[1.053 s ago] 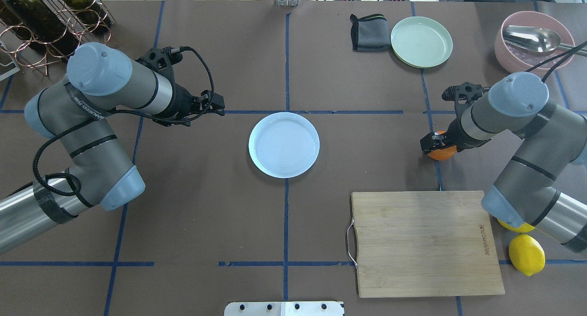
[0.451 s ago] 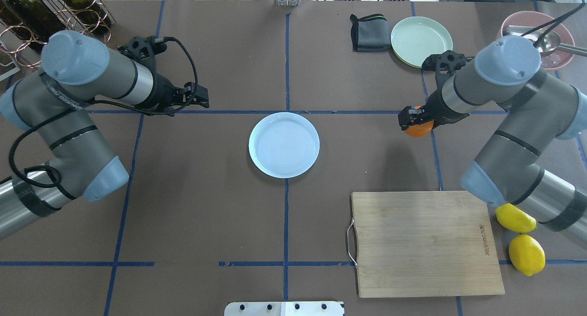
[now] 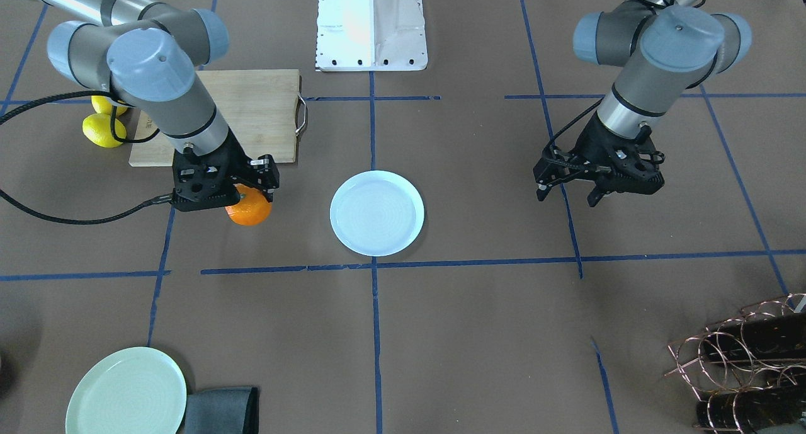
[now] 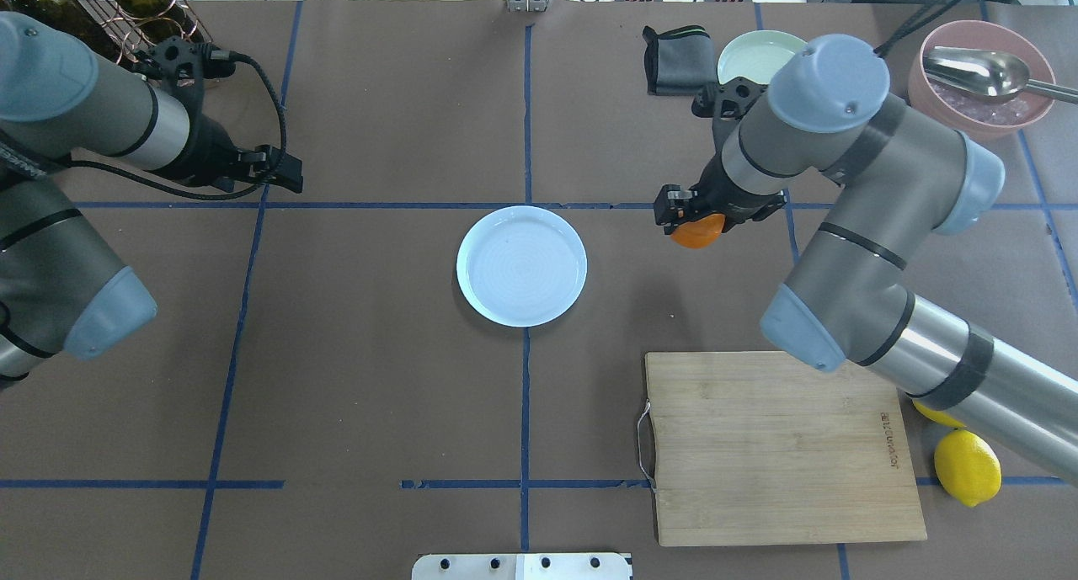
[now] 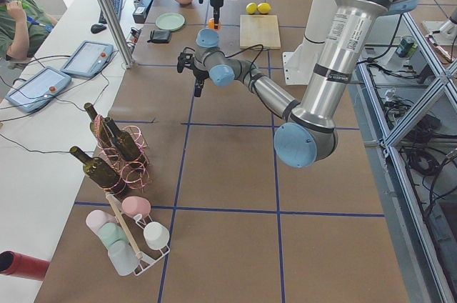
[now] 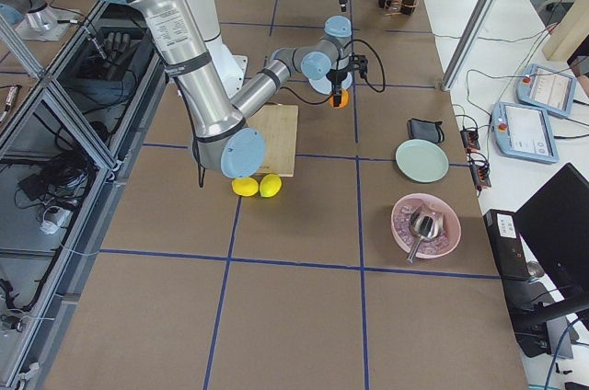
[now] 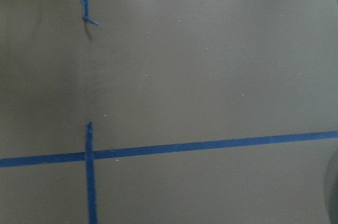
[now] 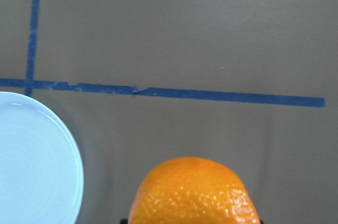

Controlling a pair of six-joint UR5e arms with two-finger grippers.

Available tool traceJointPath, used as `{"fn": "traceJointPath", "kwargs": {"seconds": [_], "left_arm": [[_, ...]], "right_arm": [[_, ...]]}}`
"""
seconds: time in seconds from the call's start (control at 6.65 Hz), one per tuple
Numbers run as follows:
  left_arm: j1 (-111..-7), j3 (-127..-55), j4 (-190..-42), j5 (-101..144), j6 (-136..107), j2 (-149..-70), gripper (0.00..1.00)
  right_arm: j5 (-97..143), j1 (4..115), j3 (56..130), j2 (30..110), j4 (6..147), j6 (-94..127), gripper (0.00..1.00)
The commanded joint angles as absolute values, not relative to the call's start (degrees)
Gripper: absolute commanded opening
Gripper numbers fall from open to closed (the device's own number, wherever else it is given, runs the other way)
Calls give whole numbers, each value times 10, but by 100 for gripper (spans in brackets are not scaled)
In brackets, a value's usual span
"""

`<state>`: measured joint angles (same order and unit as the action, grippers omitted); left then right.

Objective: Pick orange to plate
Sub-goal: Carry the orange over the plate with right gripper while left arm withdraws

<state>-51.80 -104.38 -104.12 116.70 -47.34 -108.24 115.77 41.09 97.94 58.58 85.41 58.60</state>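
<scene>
My right gripper needs to put the orange down on the middle of the pale blue plate (image 3: 378, 216) (image 8: 6, 174).
The orange (image 4: 696, 233) hangs above the table with my right gripper (image 4: 686, 219) shut on it, a short way to the right of the pale blue plate (image 4: 521, 265). In the front-facing view the orange (image 3: 250, 213) sits under the right gripper (image 3: 252, 198), clear of the plate (image 3: 376, 213) on its left side. The right wrist view shows the orange (image 8: 195, 192) at the bottom and the plate's rim (image 8: 63, 166) at lower left. Nothing lies on the plate. My left gripper (image 3: 567, 196) hovers open and holds nothing, far from the plate.
A wooden cutting board (image 4: 779, 445) lies at the near right, with two lemons (image 4: 967, 466) beside it. A pale green plate (image 4: 754, 58), a grey cloth (image 4: 678, 58) and a pink bowl with a spoon (image 4: 981, 79) stand at the far right. A bottle rack (image 4: 126, 7) fills the far left corner.
My right gripper has lifted the orange and carried it leftward and farther from the robot, closer to the plate. The left arm has drawn back toward the far left corner.
</scene>
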Motion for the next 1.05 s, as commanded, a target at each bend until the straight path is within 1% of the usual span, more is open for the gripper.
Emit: {"fn": "traceJointPath", "kwargs": {"seconds": [0.0, 0.15, 0.45, 0.6, 0.75, 0.9], "left_arm": [[-556, -1077, -1005, 1162, -402, -1026, 100], [-558, -1071, -1001, 1162, -398, -1023, 100], [-568, -1060, -1003, 1162, -254, -973, 100], [-630, -1043, -1004, 1171, -248, -967, 100], [-650, -1035, -999, 1171, -248, -967, 100], [-669, -1026, -998, 1171, -242, -967, 100]], "right_arm": [[1132, 375, 949, 529, 857, 640, 0], [1122, 362, 940, 510, 858, 644, 0], [1080, 326, 878, 457, 856, 643, 0], [1062, 310, 838, 427, 853, 643, 0], [1056, 302, 794, 398, 852, 650, 0], [1040, 297, 774, 389, 833, 653, 0]]}}
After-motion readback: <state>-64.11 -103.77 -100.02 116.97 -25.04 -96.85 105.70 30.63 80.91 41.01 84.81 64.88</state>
